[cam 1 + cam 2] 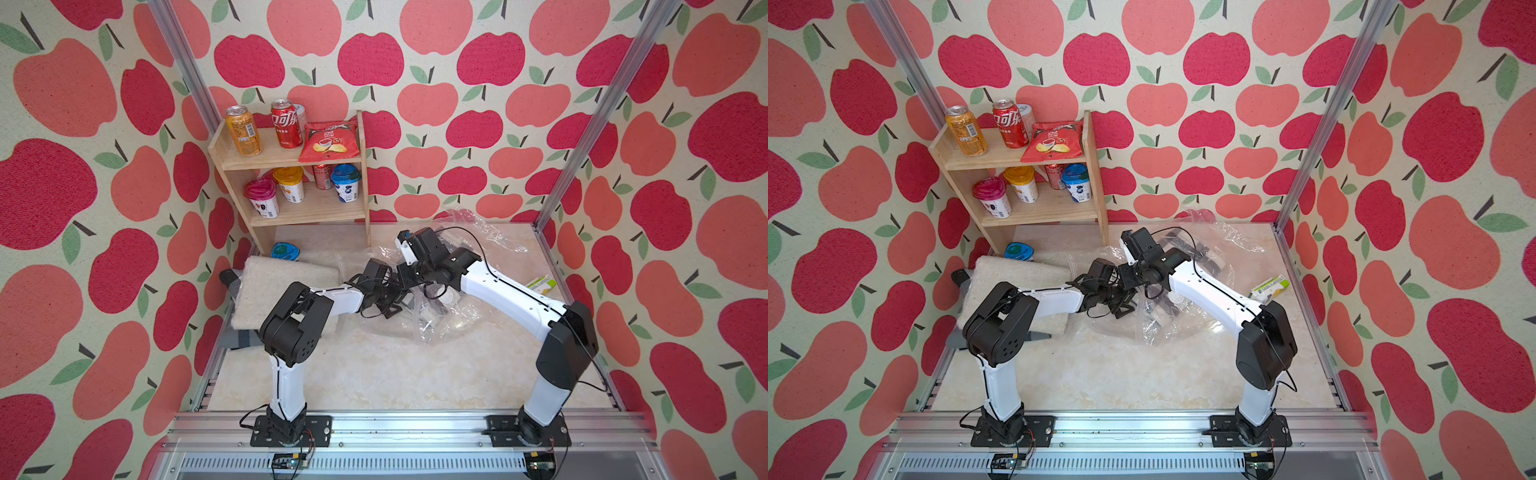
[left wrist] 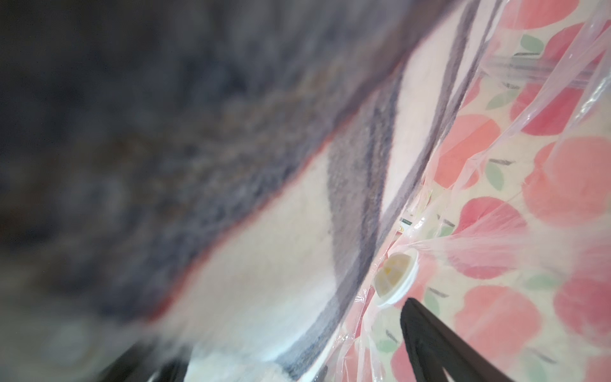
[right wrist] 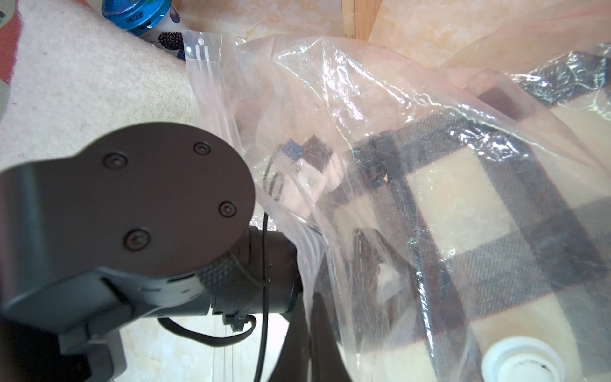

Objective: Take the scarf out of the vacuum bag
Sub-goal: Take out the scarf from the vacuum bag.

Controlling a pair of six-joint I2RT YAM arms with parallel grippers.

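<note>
The vacuum bag's edge is over the left gripper with the scarf inside, so the right gripper should pull that edge back before the left gripper takes the scarf (image 3: 463, 203).
The vacuum bag (image 1: 492, 237) (image 1: 1233, 243) lies crumpled and clear at the middle and back right of the table. Inside it is the scarf (image 3: 463, 198), cream with dark checks. It fills the left wrist view as blurred cloth (image 2: 264, 258). The bag's white valve cap (image 3: 522, 363) (image 2: 395, 281) sits over the scarf. My left gripper (image 1: 391, 308) (image 1: 1118, 308) (image 2: 274, 330) reaches into the bag's mouth, open wide, with scarf cloth between its fingers. My right gripper (image 3: 310, 317) (image 1: 406, 280) is shut on the bag's plastic edge (image 3: 317, 264) beside the left wrist.
A cream fleece cloth (image 1: 282, 291) lies at the left edge under the left arm. Behind it stands a wooden shelf (image 1: 365, 174) with cans, cups and a chip bag. A blue-lidded cup (image 1: 285, 251) sits under the shelf. A small green and yellow box (image 1: 542, 286) lies at the right wall.
</note>
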